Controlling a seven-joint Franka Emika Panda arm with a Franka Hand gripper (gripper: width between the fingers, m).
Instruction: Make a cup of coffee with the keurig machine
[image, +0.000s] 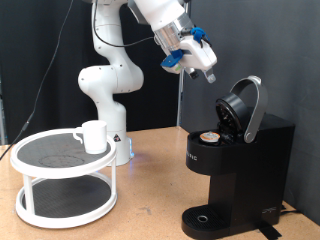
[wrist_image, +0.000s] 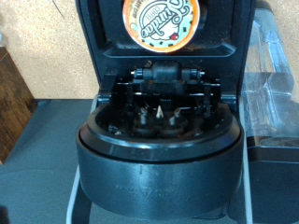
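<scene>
My gripper is going to close on nothing and then push the lid's gray handle (image: 253, 79) forward from behind, since the lid of the keurig machine is standing open with the pod inside it.
The keurig machine (image: 238, 165) stands on the table at the exterior view's right with its rounded lid (image: 246, 106) hinged open. A small pod with a tan top (image: 210, 137) sits in the brew chamber. My gripper (image: 208, 70) hangs in the air above and just to the left of the open lid, with nothing visibly in it. The wrist view looks into the open lid's underside (wrist_image: 159, 140) with its needle, and shows the pod's printed top (wrist_image: 161, 19); my fingers do not show there. The white cup (image: 94, 135) stands on a round stand at the exterior view's left.
The white two-tier round stand (image: 40, 172) with dark mesh shelves holds the cup on its upper shelf. The arm's base (image: 108, 95) stands behind it. The machine's clear water tank (wrist_image: 276, 79) sits at its side. The drip base (image: 205, 218) holds nothing.
</scene>
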